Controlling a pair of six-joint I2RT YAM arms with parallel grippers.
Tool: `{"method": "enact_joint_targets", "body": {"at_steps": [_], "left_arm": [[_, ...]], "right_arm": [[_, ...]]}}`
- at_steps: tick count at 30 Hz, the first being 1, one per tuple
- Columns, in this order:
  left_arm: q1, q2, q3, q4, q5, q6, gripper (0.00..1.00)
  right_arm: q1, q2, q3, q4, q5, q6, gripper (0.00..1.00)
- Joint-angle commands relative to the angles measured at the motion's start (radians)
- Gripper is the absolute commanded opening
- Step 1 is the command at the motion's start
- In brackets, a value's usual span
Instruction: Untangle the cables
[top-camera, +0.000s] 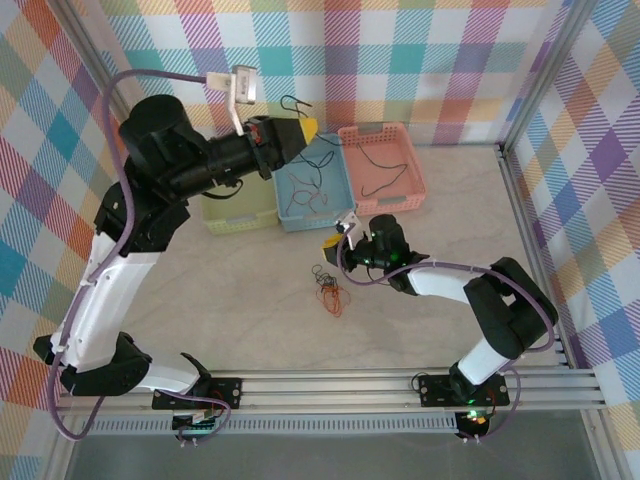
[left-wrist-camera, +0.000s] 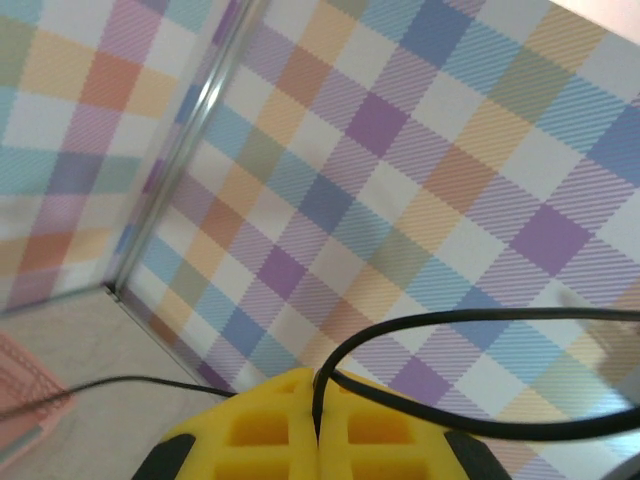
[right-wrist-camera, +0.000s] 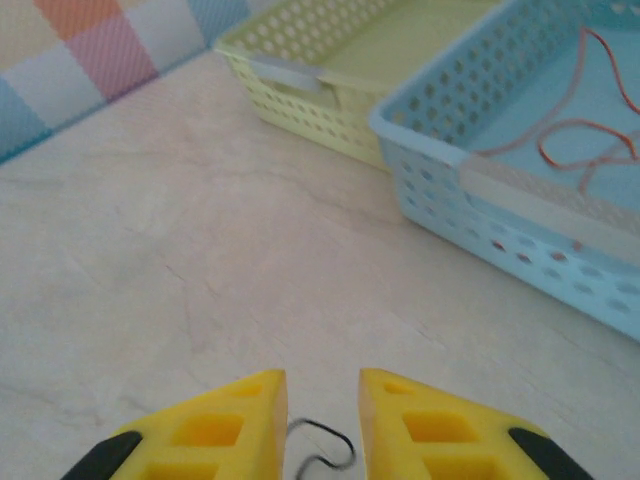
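The yellow-green basket (top-camera: 242, 190) is beside the blue basket. My left gripper needs to let go of the black cable in the middle of the yellow-green basket.
My left gripper (top-camera: 308, 128) is raised over the far baskets. Its yellow fingers (left-wrist-camera: 265, 425) are shut on a black cable (left-wrist-camera: 480, 318), which loops out to the right against the checked wall; the loop also shows in the top view as the black cable (top-camera: 294, 103). A small clump of orange and black cables (top-camera: 329, 287) lies on the tabletop. My right gripper (top-camera: 336, 241) hovers just beyond the clump, low over the table. Its jaws stand a little apart, and a thin black cable loop (right-wrist-camera: 325, 449) lies on the table between the fingers (right-wrist-camera: 420, 420), not pinched.
Three baskets stand in a row at the back: yellow-green basket (top-camera: 240, 212), blue basket (top-camera: 340, 205) with orange wire (right-wrist-camera: 590, 140) inside, pink basket (top-camera: 412, 160) with a black wire. Checked walls and metal frame posts enclose the table.
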Motion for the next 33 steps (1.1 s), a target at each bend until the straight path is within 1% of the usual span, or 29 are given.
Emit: {"method": "enact_joint_targets", "body": {"at_steps": [1, 3, 5, 7, 12, 14, 16, 19, 21, 23, 25, 29, 31, 33], "left_arm": [[-0.007, -0.031, 0.031, -0.06, -0.136, 0.076, 0.0], [-0.004, -0.035, 0.013, -0.098, -0.263, 0.11, 0.0], [0.02, -0.03, -0.007, -0.102, -0.336, 0.145, 0.0], [0.072, -0.014, -0.016, -0.111, -0.4, 0.156, 0.0], [0.291, 0.036, -0.079, -0.096, -0.413, 0.073, 0.0], [0.351, 0.052, -0.115, -0.072, -0.412, 0.049, 0.0], [0.397, 0.077, -0.14, -0.042, -0.414, 0.041, 0.0], [0.458, 0.16, -0.115, -0.055, -0.426, 0.04, 0.0], [0.499, 0.223, -0.099, -0.063, -0.417, 0.027, 0.0], [0.529, 0.273, -0.098, -0.046, -0.394, 0.006, 0.0], [0.543, 0.316, -0.099, -0.029, -0.398, 0.006, 0.0], [0.547, 0.371, -0.162, 0.051, -0.454, 0.051, 0.0], [0.551, 0.417, -0.155, 0.048, -0.483, 0.063, 0.0], [0.559, 0.476, -0.133, 0.033, -0.482, 0.063, 0.0]], "right_arm": [[0.006, -0.002, 0.019, -0.066, 0.064, -0.006, 0.31], [0.006, -0.005, 0.022, -0.08, 0.084, -0.001, 0.33], [0.005, -0.007, 0.026, -0.098, 0.112, -0.002, 0.33], [0.006, -0.006, 0.032, -0.118, 0.142, -0.003, 0.33], [0.006, -0.014, 0.03, -0.124, 0.185, -0.006, 0.34], [0.006, -0.019, 0.027, -0.121, 0.194, -0.005, 0.34], [0.006, -0.033, 0.023, -0.131, 0.228, -0.007, 0.34], [0.006, -0.06, -0.006, -0.097, 0.294, -0.008, 0.33], [0.006, -0.071, -0.016, -0.085, 0.316, -0.008, 0.33], [0.006, -0.067, -0.013, -0.086, 0.313, -0.008, 0.33], [0.006, -0.061, -0.004, -0.105, 0.314, -0.013, 0.33], [0.006, -0.058, 0.002, -0.118, 0.325, -0.023, 0.33], [0.006, -0.059, 0.003, -0.117, 0.329, -0.025, 0.33], [0.006, -0.054, 0.006, -0.121, 0.324, -0.025, 0.33]]}}
